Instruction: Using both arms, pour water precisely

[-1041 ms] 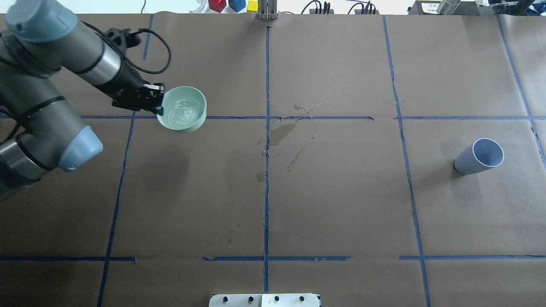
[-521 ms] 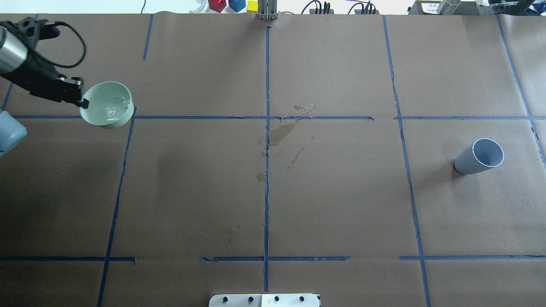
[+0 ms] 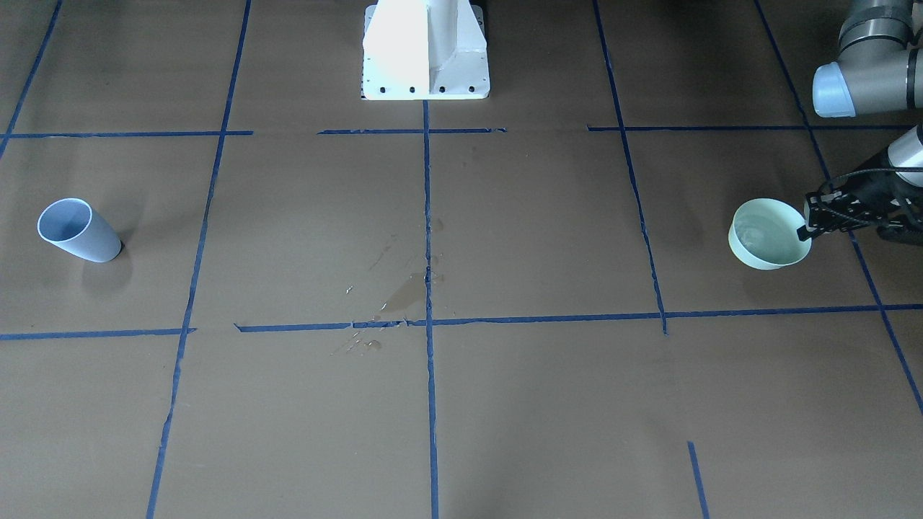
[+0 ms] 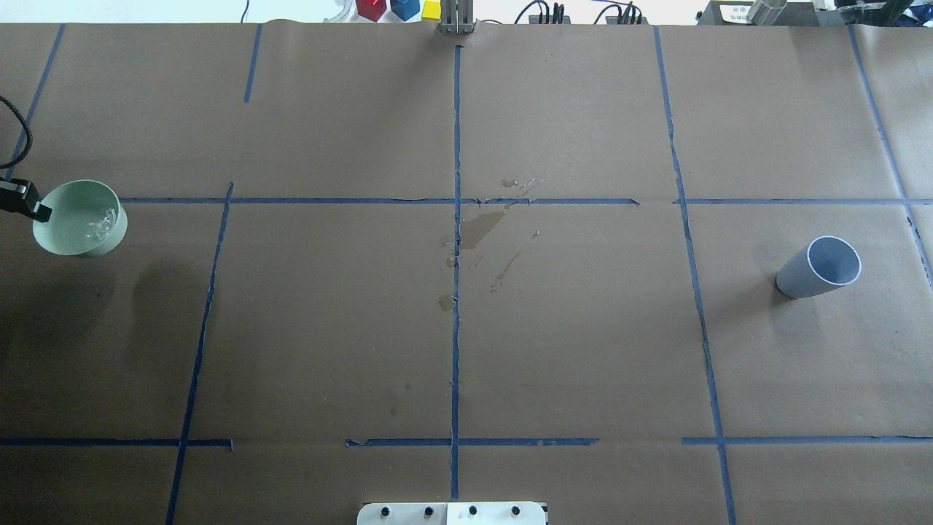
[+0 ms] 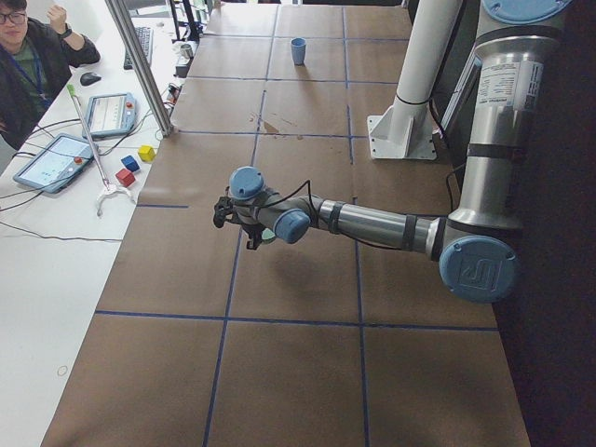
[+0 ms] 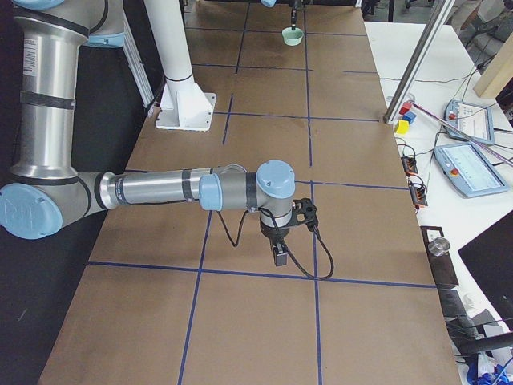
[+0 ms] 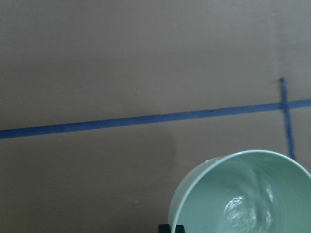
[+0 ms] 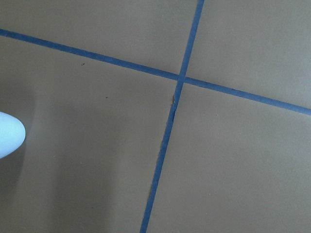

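Note:
The pale green bowl, which hangs over the taped surface now, will be released by my left gripper on the paper (image 3: 758, 242), between the slanting blue tapes that are nearest to that gripper.
A pale green bowl (image 4: 79, 219) (image 3: 769, 234) with water (image 7: 240, 213) glinting inside hangs over the table's left part, well inside the edge. My left gripper (image 4: 36, 211) (image 3: 804, 231) is shut on its rim, the arm mostly out of the overhead view. The bowl (image 7: 243, 194) fills the lower right of the left wrist view. A grey-blue cup (image 4: 820, 268) (image 3: 76, 231) stands alone on the right side, empty as far as I see. My right gripper (image 6: 279, 255) points down at the paper in the exterior right view only; I cannot tell whether it is open or shut.
Wet spill patches (image 4: 477, 230) (image 3: 404, 295) mark the brown paper at the table's centre. The white pedestal (image 3: 425, 50) stands at the robot's edge. Coloured blocks (image 4: 390, 9) lie past the far edge. A person (image 5: 28, 56) sits beside tablets (image 5: 56, 158).
The left arm has carried the bowl leftward, from left of centre to the table's far left, and slightly toward the robot. The cup has not moved.

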You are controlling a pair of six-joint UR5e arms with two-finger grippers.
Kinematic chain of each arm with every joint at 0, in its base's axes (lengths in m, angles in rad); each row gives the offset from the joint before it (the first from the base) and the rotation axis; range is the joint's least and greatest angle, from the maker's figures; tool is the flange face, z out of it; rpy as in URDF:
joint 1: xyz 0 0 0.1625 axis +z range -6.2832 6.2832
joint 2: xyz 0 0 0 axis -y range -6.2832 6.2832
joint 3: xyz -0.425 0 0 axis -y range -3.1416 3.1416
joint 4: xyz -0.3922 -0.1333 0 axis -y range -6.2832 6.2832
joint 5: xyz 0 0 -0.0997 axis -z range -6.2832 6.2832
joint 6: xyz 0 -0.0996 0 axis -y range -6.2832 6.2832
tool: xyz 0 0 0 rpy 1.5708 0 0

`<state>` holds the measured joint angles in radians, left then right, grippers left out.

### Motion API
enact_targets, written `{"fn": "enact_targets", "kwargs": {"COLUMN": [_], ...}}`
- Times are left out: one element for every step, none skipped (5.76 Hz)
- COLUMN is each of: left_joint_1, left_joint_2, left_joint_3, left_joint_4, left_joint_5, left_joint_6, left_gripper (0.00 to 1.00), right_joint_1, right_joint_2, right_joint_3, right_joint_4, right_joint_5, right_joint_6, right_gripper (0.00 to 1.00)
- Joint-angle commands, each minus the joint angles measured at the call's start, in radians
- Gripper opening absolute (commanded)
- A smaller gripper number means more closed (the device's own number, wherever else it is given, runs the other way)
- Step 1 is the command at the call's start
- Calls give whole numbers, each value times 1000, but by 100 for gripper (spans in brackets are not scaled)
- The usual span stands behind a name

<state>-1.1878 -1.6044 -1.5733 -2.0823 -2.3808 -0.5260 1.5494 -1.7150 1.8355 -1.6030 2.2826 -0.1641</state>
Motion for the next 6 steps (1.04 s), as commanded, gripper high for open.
{"fn": "enact_targets", "kwargs": {"left_joint_1": [-1, 0, 2, 5, 8, 13], "left_joint_2": [36, 49, 47, 46, 40, 40], "left_joint_3": [113, 117, 121, 124, 116, 127], "left_joint_4": [-180, -182, -182, -182, -192, -255], "left_joint_5": [-3, -20, -20, -20, -20, -18], "left_joint_6": [-5, -3, -5, -6, -85, -139], "left_gripper": [0, 0, 0, 1, 1, 2], "right_joint_1": [0, 0, 0, 0, 0, 0], "right_joint_2": [0, 0, 0, 0, -2, -2], "right_joint_3": [1, 1, -1, 1, -1, -2], "right_joint_4": [0, 0, 0, 0, 0, 0], "right_joint_5": [0, 0, 0, 0, 0, 0], "right_joint_6": [-2, -2, -3, -3, -3, -5], "right_gripper": [100, 100, 100, 100, 100, 100]}}
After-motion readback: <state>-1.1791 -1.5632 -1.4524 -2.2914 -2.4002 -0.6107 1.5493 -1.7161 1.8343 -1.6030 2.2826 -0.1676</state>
